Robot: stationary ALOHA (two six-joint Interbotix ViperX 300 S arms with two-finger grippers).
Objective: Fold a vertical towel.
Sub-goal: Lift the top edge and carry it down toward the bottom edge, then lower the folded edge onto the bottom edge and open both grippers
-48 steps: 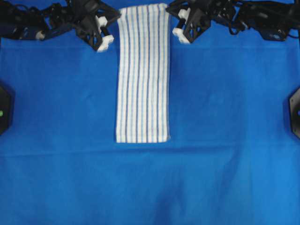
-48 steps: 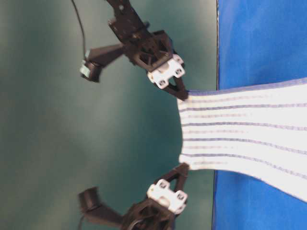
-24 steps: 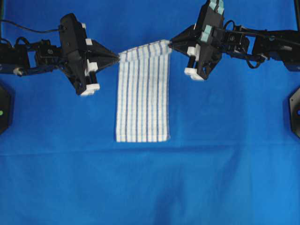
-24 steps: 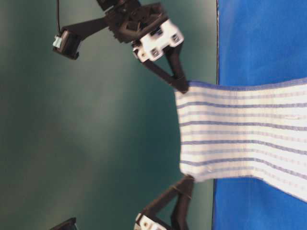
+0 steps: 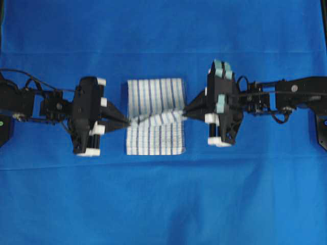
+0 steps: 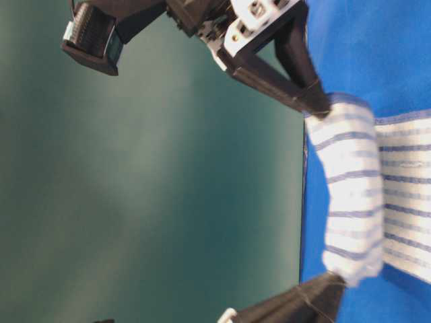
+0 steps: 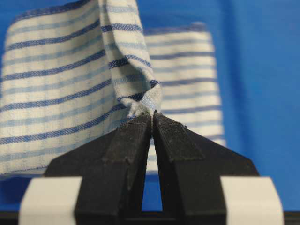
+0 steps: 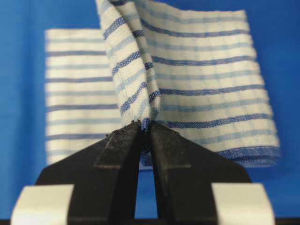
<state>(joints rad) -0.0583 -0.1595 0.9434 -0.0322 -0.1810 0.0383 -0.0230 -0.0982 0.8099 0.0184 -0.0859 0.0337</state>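
Observation:
My left gripper should put its towel corner down on the lower layer's near corner (image 5: 129,152), at that gripper's side, and let go there.
The white towel (image 5: 155,116) with blue lengthwise stripes lies at the middle of the overhead view, its far end doubled over toward the near end. My left gripper (image 5: 131,121) is shut on the lifted left corner of the towel (image 7: 140,101). My right gripper (image 5: 185,113) is shut on the lifted right corner of the towel (image 8: 140,117). The held edge hangs a little above the lower layer, about midway along it. In the table-level view the raised towel (image 6: 350,188) curls between both grippers' fingertips.
A large plain blue cloth (image 5: 163,204) covers the whole table. Black fixtures sit at the left edge (image 5: 4,127) and right edge (image 5: 322,127). A dark green wall (image 6: 148,188) fills the table-level view's left side.
Both grippers have carried the towel's far edge from the top of the overhead view toward the near end, folding the towel over itself. Their grip on the corners has stayed shut throughout.

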